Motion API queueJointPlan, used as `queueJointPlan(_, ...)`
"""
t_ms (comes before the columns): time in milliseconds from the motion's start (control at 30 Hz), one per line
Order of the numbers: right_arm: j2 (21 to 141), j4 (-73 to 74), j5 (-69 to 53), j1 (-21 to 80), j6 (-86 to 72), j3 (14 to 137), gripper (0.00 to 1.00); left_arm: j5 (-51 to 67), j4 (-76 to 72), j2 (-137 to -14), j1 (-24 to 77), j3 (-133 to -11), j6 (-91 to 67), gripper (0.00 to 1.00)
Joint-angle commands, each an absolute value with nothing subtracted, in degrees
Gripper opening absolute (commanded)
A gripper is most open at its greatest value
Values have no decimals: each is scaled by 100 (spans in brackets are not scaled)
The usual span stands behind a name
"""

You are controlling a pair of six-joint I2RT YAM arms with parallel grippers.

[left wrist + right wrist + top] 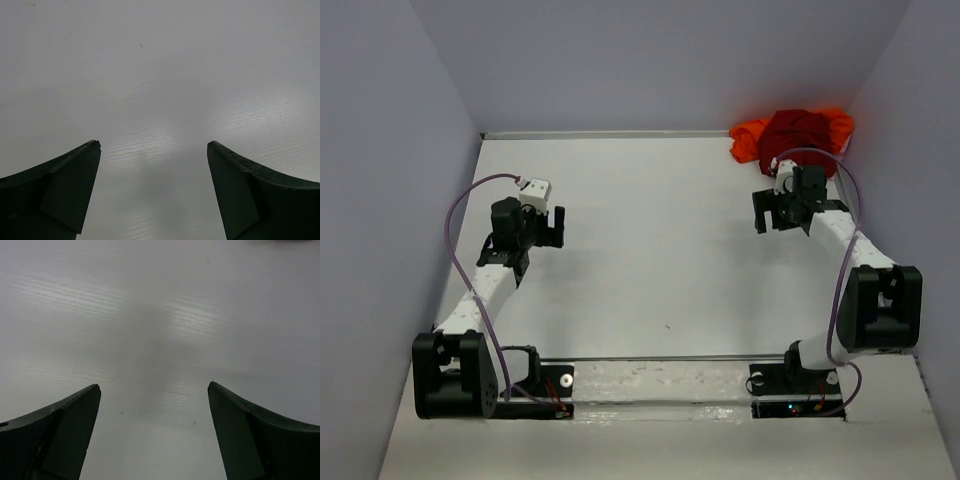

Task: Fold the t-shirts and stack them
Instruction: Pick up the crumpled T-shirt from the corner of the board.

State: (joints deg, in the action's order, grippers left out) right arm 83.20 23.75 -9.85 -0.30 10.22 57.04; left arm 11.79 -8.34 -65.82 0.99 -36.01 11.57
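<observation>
Next, my right gripper grabs the near edge [772, 167] of the dark crimson t-shirt, the one that is lying on top of the bright orange t-shirt.
Two t-shirts lie crumpled in one heap at the table's far right corner: a dark crimson one [803, 137] on top of a bright orange one [750, 138]. My right gripper [778, 212] hovers open just in front of the heap, apart from it. Over the left half of the table my left gripper [549, 226] also stands open, far from the shirts. Both wrist views show wide-spread dark fingers, left [65, 185] and right [260, 430], with only bare white table between them. Only a thin sliver of the dark crimson cloth appears at the top edge of the right wrist view.
Grey walls close in the white table [650, 250] on the left, back and right. The heap sits against the back right corner. Both arm bases [455, 375] [880, 310] stand at the near edge, with cables looping along each arm.
</observation>
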Motion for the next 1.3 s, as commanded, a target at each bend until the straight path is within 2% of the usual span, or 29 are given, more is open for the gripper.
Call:
queueJointPlan(0,8752,1715,226,-44,1529,6441,94,1379,-1002,-6495,79,-3551,1283,97)
queueJointPlan(300,11018,1362,1001,-114,1599,8076,94,1556,-826,-6355,79,-3586,1441,97)
queueJointPlan(500,11793,1380,1089,-316,1555,9094,93,1538,-782,-6398,70,-3595,1485,97)
queueJointPlan(767,12287,1397,1327,-422,1661,9826,91,1556,-756,-6530,79,-3621,1503,97)
queueJointPlan(833,12278,1397,1222,-422,1617,9835,82,1582,-756,-6548,79,-3621,1503,97)
queueJointPlan(900,12234,1406,1108,-422,1600,9800,47,1608,-756,-6574,79,-3630,1503,97)
queueJointPlan(933,12226,1415,1107,-422,1574,9765,10,1608,-747,-6592,79,-3630,1503,97)
queueJointPlan(967,12217,1424,1125,-422,1556,9747,0,1635,-747,-6600,79,-3630,1512,97)
queueJointPlan(1100,12042,1450,1029,-422,1617,9449,0,1661,-730,-6610,79,-3630,1512,97)
queueJointPlan(1267,10956,1468,511,-422,1705,8615,0,1696,-712,-6592,79,-3630,1521,97)
